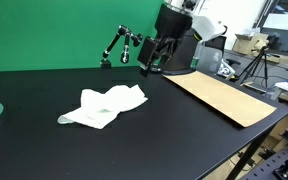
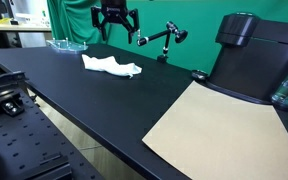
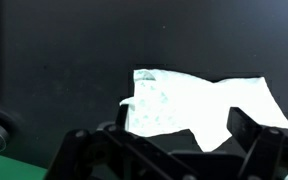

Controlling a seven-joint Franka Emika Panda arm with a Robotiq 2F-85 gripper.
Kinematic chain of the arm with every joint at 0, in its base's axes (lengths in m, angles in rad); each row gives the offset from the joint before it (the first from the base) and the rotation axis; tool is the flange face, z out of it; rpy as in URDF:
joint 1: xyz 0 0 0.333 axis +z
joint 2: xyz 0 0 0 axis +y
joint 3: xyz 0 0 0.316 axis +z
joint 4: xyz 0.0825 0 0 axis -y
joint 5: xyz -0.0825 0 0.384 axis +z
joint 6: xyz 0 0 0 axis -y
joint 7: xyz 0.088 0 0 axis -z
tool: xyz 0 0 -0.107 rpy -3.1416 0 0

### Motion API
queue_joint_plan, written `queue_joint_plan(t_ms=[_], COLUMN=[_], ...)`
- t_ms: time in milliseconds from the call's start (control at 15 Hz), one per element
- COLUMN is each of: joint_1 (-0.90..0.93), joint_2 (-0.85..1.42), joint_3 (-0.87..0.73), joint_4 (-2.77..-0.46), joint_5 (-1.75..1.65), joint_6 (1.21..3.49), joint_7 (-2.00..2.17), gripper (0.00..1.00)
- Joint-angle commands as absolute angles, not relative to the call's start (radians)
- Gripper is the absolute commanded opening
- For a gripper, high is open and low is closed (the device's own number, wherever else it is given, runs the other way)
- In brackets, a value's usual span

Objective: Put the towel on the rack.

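The towel's patterned end (image 1: 126, 94) (image 3: 164, 105), nearest the brown cardboard sheet, should be the next spot my gripper goes to and closes on.
A crumpled white towel (image 1: 104, 105) lies flat on the black table, also seen in an exterior view (image 2: 109, 66) and in the wrist view (image 3: 199, 100). My gripper (image 1: 154, 64) hangs in the air above the table, a little behind and beside the towel, apart from it. It also shows in an exterior view (image 2: 114, 30). In the wrist view its two fingers (image 3: 164, 140) stand wide apart with nothing between them. A black jointed stand (image 1: 119, 45) is clamped at the table's back edge; a plate with upright pegs sits at the far end of the table.
A brown cardboard sheet (image 1: 219, 95) lies on the table near the robot base (image 2: 254, 50). A greenish glass dish (image 2: 69, 45) sits at the far end of the table (image 1: 24, 150). A green screen stands behind.
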State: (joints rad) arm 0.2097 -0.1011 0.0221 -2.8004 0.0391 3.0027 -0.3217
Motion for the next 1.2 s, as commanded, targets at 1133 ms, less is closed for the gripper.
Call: queue_joint_plan(t_ms=[1133], joint_1=[0.475], joint_2=[0.432], joint_3=[-0.173], joint_4=[-2.643], joint_5=[0.060], joint_6=[3.469], joint_7=[-0.215], gripper=[1.00])
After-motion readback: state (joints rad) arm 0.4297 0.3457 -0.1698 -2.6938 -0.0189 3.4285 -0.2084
